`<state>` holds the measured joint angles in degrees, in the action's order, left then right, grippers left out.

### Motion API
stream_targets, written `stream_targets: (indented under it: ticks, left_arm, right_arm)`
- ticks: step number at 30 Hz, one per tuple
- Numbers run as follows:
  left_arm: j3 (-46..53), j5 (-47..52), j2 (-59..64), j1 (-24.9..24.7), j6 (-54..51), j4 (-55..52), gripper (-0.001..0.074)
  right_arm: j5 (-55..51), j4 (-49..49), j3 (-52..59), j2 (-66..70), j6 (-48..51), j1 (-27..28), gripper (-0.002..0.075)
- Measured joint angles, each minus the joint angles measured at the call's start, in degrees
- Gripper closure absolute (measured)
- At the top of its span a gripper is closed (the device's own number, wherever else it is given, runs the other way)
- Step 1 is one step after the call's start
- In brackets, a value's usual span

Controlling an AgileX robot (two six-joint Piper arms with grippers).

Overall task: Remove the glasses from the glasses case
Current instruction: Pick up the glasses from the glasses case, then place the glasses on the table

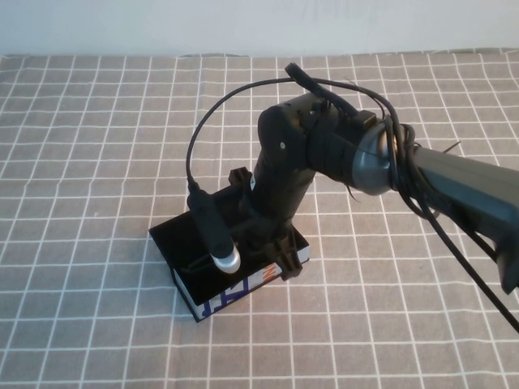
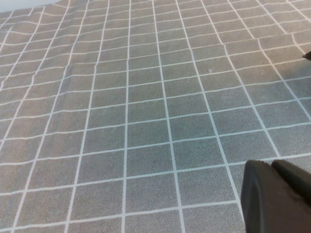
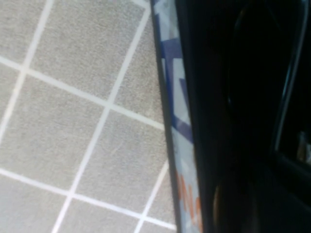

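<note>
Next, my right gripper releases the glasses on the bare cloth (image 1: 375, 271) next to the orange-marked end of the glasses case.
The glasses case (image 1: 231, 293) lies open on the checked cloth, black inside, with a white side bearing blue lettering. In the right wrist view that side (image 3: 176, 121) runs close by, with an orange mark (image 3: 188, 194) on it. My right gripper (image 1: 272, 243) reaches straight down into the case, and its wrist hides its tips. The glasses are not distinguishable: the case's inside (image 3: 243, 97) shows only dark curved shapes. My left gripper (image 2: 271, 166) is out of the high view; it hangs shut and empty over bare cloth.
A grey cloth with a white grid (image 1: 97, 162) covers the table up to a white wall at the back. The right arm's black cable (image 1: 195, 146) loops over the case and ends in a silver-tipped wrist camera (image 1: 225, 259) above the case.
</note>
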<state>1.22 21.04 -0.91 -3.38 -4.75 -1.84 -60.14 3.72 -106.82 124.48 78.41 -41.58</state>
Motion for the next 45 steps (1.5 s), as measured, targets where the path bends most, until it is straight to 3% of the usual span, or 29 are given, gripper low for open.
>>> stream_targets:
  ticks: [10,17,22,28,31,40,45]
  left_arm:
    - [0.0,0.0,0.0,0.0,0.0,0.0,0.0739]
    - [0.0,0.0,0.0,0.0,0.0,0.0,0.0739]
    - [0.0,0.0,0.0,0.0,0.0,0.0,0.0739]
    - [0.0,0.0,0.0,0.0,0.0,0.0,0.0739]
    - [0.0,0.0,0.0,0.0,0.0,0.0,0.0739]
    - [0.0,0.0,0.0,0.0,0.0,0.0,0.0739]
    - [0.0,0.0,0.0,0.0,0.0,0.0,0.0739]
  right_arm:
    - [-8.81,0.89,-9.11,-0.9,-6.86,0.0,0.0724]
    - [-10.36,0.33,-16.34,-3.64,-23.18,0.74,0.0725]
    - [-10.76,-0.09,-14.71,-9.42,-40.88,7.1,0.0726]
    - [-10.76,8.78,-2.87,-17.84,-53.6,20.46,0.0726]
    - [-9.73,13.1,6.19,-21.62,-56.59,23.91,0.0726]
    - [12.78,21.96,36.09,-30.23,-67.01,24.46,0.0726]
    - [20.94,29.5,44.98,-29.95,-68.53,24.46,0.0726]
